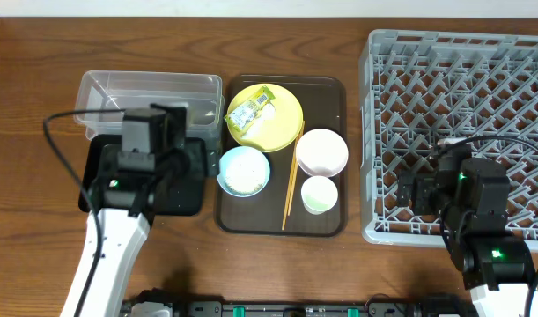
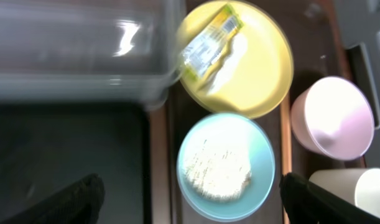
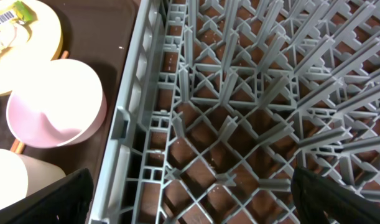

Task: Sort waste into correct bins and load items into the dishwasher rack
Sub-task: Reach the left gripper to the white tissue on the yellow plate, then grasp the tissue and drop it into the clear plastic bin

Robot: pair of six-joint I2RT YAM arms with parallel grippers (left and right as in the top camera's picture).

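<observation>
Next, I move my left gripper to the yellow plate and close it on the crumpled white tissue (image 1: 268, 111) (image 2: 230, 64) beside the yellow-green wrapper.
The yellow plate (image 1: 282, 123) holds the yellow-green wrapper (image 1: 251, 112) and stands on a brown serving tray (image 1: 282, 220). The light blue bowl (image 1: 244, 170) holds white rice scraps (image 2: 217, 168). The pinkish bowl (image 1: 321, 151), the pale cup (image 1: 320, 194) and the chopsticks (image 1: 292, 180) lie beside them. My left gripper (image 1: 182, 141) is open and empty over the black tray (image 1: 189, 189), next to the clear tub (image 1: 150, 92). In the left wrist view its fingers (image 2: 190, 202) frame the blue bowl (image 2: 261, 165). My right gripper (image 1: 418, 189) is open and empty over the grey rack (image 1: 462, 132), near its front left corner (image 3: 193, 199).
The rack's left wall (image 3: 124, 124) stands between my right gripper and the pinkish bowl (image 3: 53, 102) and cup (image 3: 15, 180). Upright pegs fill the rack floor (image 3: 252, 93). The clear tub's wall (image 2: 78, 87) butts against the black tray (image 2: 65, 162).
</observation>
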